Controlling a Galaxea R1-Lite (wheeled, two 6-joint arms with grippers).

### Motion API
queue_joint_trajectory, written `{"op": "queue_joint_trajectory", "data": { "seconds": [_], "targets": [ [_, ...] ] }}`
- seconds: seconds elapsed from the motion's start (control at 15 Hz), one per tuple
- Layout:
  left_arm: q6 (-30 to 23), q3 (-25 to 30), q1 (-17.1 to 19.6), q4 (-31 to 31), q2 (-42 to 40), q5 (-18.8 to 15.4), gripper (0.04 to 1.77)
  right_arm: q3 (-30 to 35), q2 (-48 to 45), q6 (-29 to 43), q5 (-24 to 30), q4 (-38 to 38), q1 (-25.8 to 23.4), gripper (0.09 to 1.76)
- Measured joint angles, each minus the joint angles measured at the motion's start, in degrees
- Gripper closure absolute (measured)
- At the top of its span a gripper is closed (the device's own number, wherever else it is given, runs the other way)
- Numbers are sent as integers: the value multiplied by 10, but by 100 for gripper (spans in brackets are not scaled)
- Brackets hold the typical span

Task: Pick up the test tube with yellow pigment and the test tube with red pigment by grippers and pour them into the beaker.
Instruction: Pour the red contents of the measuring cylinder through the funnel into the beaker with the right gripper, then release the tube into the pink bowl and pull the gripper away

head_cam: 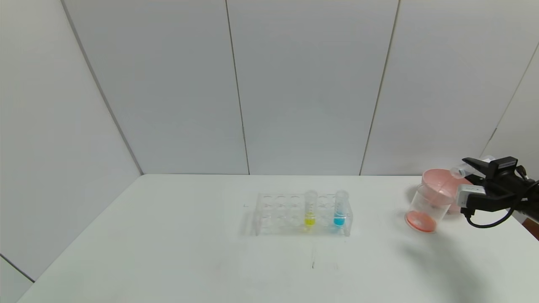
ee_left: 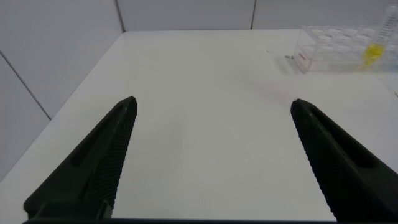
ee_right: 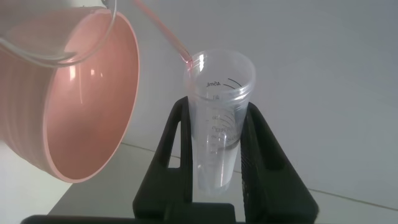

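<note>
The robot's right gripper will release the test tube with red pigment inside the pink bowl (head_cam: 458, 195) (ee_right: 90, 106) just behind the beaker.
My right gripper (head_cam: 467, 170) is shut on the test tube with red pigment (ee_right: 217, 134) and holds it tipped, mouth (head_cam: 456, 171) over the beaker (head_cam: 425, 208). In the right wrist view the tube looks nearly empty, and a thin red stream (ee_right: 163, 37) runs from its lip towards the beaker's rim (ee_right: 56, 53). Red-orange liquid lies in the beaker's bottom (head_cam: 420, 221). The test tube with yellow pigment (head_cam: 310, 209) stands in the clear rack (head_cam: 278, 210); it also shows in the left wrist view (ee_left: 373, 50). My left gripper (ee_left: 213, 102) is open and empty over bare table, out of the head view.
A blue-liquid tube (head_cam: 340, 209) stands in the rack right of the yellow one. A pink bowl (head_cam: 442, 179) sits just behind the beaker; it also shows in the right wrist view (ee_right: 87, 124). Grey walls enclose the white table (head_cam: 168, 252).
</note>
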Motion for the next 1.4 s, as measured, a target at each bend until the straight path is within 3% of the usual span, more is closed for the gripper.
{"op": "queue_joint_trajectory", "data": {
  "seconds": [0.4,0.6,0.73,0.93,1.13,1.27,1.4],
  "targets": [
    [0,0,0,0,0,0,5,-1,0,6,-2,0,0,135],
    [0,0,0,0,0,0,5,-32,0,92,-10,5,6,135],
    [0,0,0,0,0,0,5,-96,4,215,-34,14,18,135],
    [0,0,0,0,0,0,5,-201,12,494,-90,72,41,135],
    [0,0,0,0,0,0,5,-241,20,744,-108,110,51,135],
    [0,0,0,0,0,0,5,-238,25,848,-111,118,50,135],
    [0,0,0,0,0,0,5,-214,32,886,-113,118,40,135]
  ]
}}
